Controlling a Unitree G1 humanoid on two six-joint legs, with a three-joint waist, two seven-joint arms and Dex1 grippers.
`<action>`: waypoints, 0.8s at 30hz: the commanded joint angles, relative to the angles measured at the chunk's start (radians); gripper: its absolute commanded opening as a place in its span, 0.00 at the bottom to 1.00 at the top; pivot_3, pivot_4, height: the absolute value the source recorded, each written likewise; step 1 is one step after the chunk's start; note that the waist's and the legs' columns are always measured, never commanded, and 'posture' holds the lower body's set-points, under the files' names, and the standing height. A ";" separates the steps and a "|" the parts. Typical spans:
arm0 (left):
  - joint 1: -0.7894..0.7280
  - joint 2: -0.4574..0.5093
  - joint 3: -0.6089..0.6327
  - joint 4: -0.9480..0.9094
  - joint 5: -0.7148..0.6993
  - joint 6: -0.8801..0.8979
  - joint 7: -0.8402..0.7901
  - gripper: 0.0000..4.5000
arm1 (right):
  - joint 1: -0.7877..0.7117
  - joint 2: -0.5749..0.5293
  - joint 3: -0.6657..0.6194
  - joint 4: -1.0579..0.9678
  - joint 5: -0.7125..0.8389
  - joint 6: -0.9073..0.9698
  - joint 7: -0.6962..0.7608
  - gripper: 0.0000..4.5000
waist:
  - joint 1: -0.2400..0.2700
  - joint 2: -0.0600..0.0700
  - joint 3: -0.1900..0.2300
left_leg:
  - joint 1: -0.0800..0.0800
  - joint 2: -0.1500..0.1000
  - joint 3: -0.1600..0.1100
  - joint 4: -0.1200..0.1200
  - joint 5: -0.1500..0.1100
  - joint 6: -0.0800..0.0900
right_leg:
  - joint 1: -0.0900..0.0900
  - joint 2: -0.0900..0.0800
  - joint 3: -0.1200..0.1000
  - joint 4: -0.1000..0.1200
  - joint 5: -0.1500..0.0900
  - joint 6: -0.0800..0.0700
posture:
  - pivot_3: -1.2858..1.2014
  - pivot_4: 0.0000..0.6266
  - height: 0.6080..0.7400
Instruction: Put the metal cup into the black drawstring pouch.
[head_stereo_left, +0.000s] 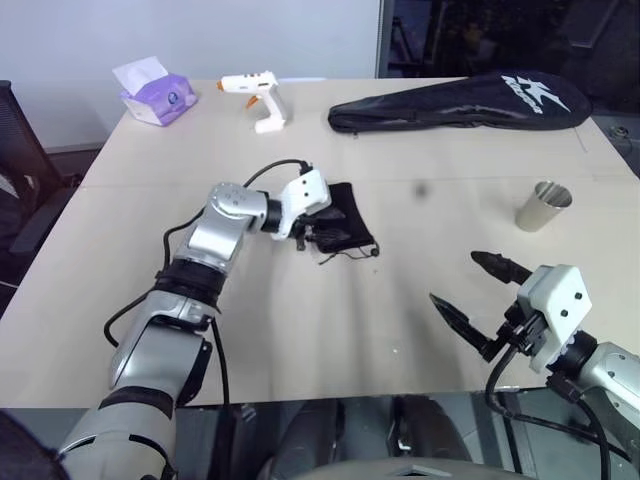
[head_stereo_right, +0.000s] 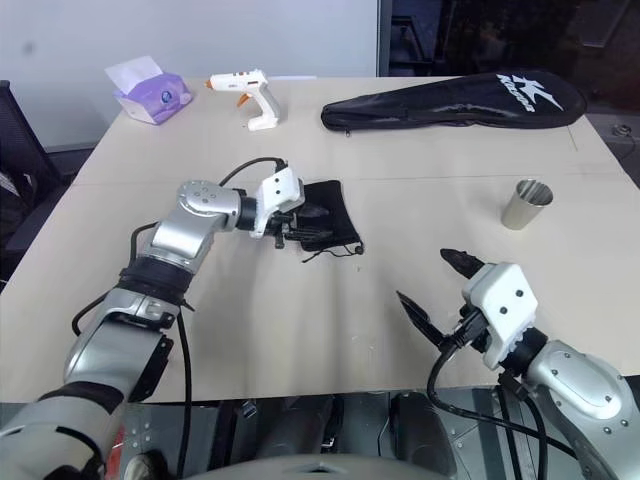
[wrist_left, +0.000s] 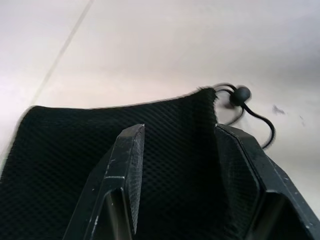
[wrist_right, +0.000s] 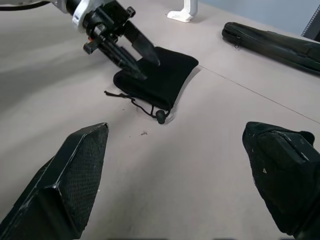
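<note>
The pouch is lying flat and its opening is shut. My left gripper should pinch the pouch's edge (head_stereo_left: 363, 240) by the cord and lift it before the cup comes.
The black drawstring pouch (head_stereo_left: 352, 218) lies flat near the middle of the table, its cord and toggle (wrist_right: 160, 116) trailing toward the near edge. My left gripper (head_stereo_left: 318, 238) hovers low over the pouch's near-left part, fingers (wrist_left: 131, 150) apart, with mesh cloth under and between them. Whether they touch the cloth I cannot tell. The metal cup (head_stereo_left: 542, 206), a small shiny tumbler, stands upright at the right, well away from the pouch. My right gripper (head_stereo_left: 455, 278) hangs wide open and empty near the table's front right, short of the cup.
A long black racket bag (head_stereo_left: 460, 105) with a white logo lies along the far right. A white glue gun (head_stereo_left: 255, 98) and a purple tissue box (head_stereo_left: 155, 95) stand at the far left. A dark chair (head_stereo_left: 20, 170) is beside the table's left edge.
</note>
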 joint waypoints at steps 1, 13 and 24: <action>0.024 0.027 -0.002 -0.140 0.075 0.027 0.082 0.50 | -0.002 0.000 -0.001 -0.043 0.002 -0.009 -0.008 1.00 | 0.000 0.000 0.000 | 0.000 0.000 0.000 0.000 0.000 0.000 | 0.000 0.000 0.000 0.000 0.000 0.000 | 0.52 0.24 1.00; 0.079 0.046 -0.028 -0.314 0.155 0.097 0.115 0.50 | 0.030 -0.005 0.037 -0.044 -0.013 -0.043 -0.045 1.00 | 0.000 0.000 0.000 | 0.000 0.000 0.000 0.000 0.000 0.000 | 0.000 0.000 0.000 0.001 0.000 0.000 | 0.52 0.24 1.00; 0.115 0.038 -0.080 -0.382 0.259 0.070 0.182 0.50 | 0.057 -0.008 0.055 -0.044 -0.025 -0.068 -0.063 1.00 | 0.001 0.000 0.000 | 0.001 0.000 0.000 0.001 0.000 0.000 | 0.000 0.000 0.001 0.001 0.000 0.000 | 0.52 0.24 1.00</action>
